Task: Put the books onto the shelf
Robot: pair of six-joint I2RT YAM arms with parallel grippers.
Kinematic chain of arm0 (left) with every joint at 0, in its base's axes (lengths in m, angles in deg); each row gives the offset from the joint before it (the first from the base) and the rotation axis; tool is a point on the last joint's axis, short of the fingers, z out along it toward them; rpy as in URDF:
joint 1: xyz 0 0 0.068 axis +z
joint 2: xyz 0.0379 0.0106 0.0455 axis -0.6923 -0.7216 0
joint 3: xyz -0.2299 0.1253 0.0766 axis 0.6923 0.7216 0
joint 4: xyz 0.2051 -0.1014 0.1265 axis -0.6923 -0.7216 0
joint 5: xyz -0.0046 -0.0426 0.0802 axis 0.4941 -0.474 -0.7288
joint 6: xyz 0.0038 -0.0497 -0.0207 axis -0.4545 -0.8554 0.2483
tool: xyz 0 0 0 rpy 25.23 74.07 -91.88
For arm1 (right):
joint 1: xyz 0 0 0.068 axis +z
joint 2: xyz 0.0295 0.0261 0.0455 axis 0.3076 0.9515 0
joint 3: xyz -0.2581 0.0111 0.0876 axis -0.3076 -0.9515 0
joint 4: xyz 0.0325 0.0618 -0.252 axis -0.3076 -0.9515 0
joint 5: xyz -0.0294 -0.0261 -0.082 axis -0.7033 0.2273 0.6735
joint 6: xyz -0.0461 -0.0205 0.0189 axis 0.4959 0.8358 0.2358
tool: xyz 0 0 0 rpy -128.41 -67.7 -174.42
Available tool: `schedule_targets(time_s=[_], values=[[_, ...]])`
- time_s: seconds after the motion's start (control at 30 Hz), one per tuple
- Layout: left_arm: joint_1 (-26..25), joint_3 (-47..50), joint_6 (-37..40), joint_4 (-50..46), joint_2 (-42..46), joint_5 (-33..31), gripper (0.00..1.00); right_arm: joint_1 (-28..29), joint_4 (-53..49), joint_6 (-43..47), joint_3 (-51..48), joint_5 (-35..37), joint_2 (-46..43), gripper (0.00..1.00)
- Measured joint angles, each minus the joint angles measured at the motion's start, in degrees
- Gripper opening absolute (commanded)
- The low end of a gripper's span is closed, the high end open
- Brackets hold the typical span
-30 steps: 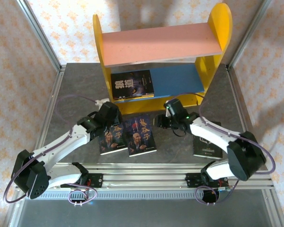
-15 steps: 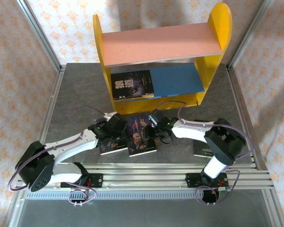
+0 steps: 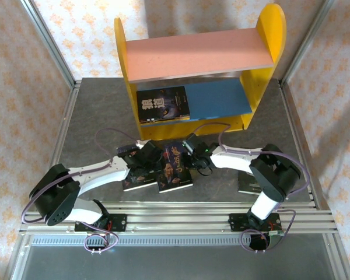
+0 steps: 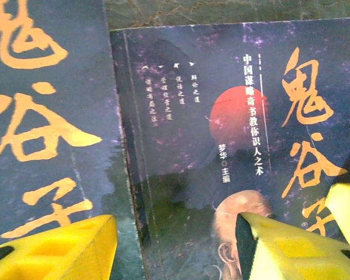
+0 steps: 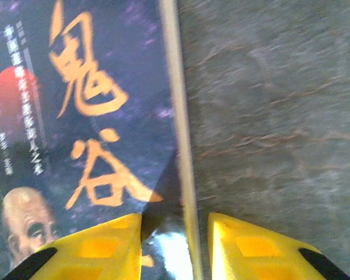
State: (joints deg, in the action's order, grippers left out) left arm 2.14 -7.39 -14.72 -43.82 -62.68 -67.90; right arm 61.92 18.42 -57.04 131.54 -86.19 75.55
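Note:
The seam beside the middle book is too narrow for the left gripper's finger, so the right gripper will first take a new grip on the book's free edge (image 5: 184, 140) and separate the books.
Two dark books with orange characters lie flat side by side on the table: the left one (image 3: 134, 178) (image 4: 41, 116) and the middle one (image 3: 174, 169) (image 4: 221, 146) (image 5: 87, 116). My left gripper (image 3: 150, 158) (image 4: 175, 251) is open and low over them, its fingers astride the middle book's left edge. My right gripper (image 3: 193, 156) (image 5: 175, 245) stands narrowly open astride that book's right edge, one finger over the cover, the other over bare table. A third book (image 3: 162, 104) lies on the blue lower board of the shelf (image 3: 198, 55).
Another dark book (image 3: 251, 185) lies at the near right, partly under my right arm. The shelf's yellow side panels (image 3: 267, 35) stand at the table's back. Metal frame rails (image 3: 64, 134) border the grey table. The right half of the blue board (image 3: 219, 99) is bare.
Both grippers have come in to the middle book: the left moved right and down, the right swung left to the book's right edge and narrowed its jaws.

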Motion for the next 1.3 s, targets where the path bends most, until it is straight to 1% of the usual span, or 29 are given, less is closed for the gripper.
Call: schedule_targets(time_s=[0.17, 0.27, 0.33, 0.63, 0.8, 0.97, 1.03, 1.1, 1.23, 1.3], values=[[-0.74, -0.94, -0.02, 0.76, -1.46, 0.81, 0.57, -4.72, 0.13, -0.87, -3.65, 0.85, -3.67, 0.31], [-0.74, -1.53, 0.02, 1.31, -2.4, 1.73, 0.57, -6.34, -1.11, -0.85, -5.57, 2.01, -6.14, 0.31], [-0.79, -2.1, 0.2, 1.44, -3.15, 1.84, 0.57, -6.47, -2.21, -0.85, -6.1, 2.54, -7.37, 0.32], [-1.86, -3.61, 0.96, 2.21, -5.2, 3.23, 0.57, -6.47, -4.28, 0.44, -6.51, 2.71, -11.91, 0.48], [-2.23, -3.76, 1.01, 2.99, -6.54, 3.72, 0.57, -6.45, -4.33, 1.51, -5.22, 2.51, -11.63, 0.51], [-2.23, -3.89, 0.98, 3.76, -7.96, 4.72, 0.57, -6.1, -3.65, 1.95, -4.07, 1.62, -8.17, 0.51], [-2.23, -3.96, 1.01, 4.04, -8.37, 4.9, 0.57, -5.25, -3.17, 1.97, -3.89, 1.36, -6.05, 0.5], [-2.23, -4.09, 1.01, 4.46, -8.94, 5.11, 0.57, -4.37, -2.51, 1.79, -3.74, 1.4, -4.09, 0.47], [-2.23, -4.39, 1.01, 5.11, -10.27, 6.01, 0.56, -3.8, 0.22, 0.68, -3.32, 1.07, -2.86, 0.31], [-2.23, -4.39, 1.01, 5.51, -10.93, 6.36, 0.56, -3.8, 1.44, 0.22, -3.45, 0.79, -2.62, 0.26]])
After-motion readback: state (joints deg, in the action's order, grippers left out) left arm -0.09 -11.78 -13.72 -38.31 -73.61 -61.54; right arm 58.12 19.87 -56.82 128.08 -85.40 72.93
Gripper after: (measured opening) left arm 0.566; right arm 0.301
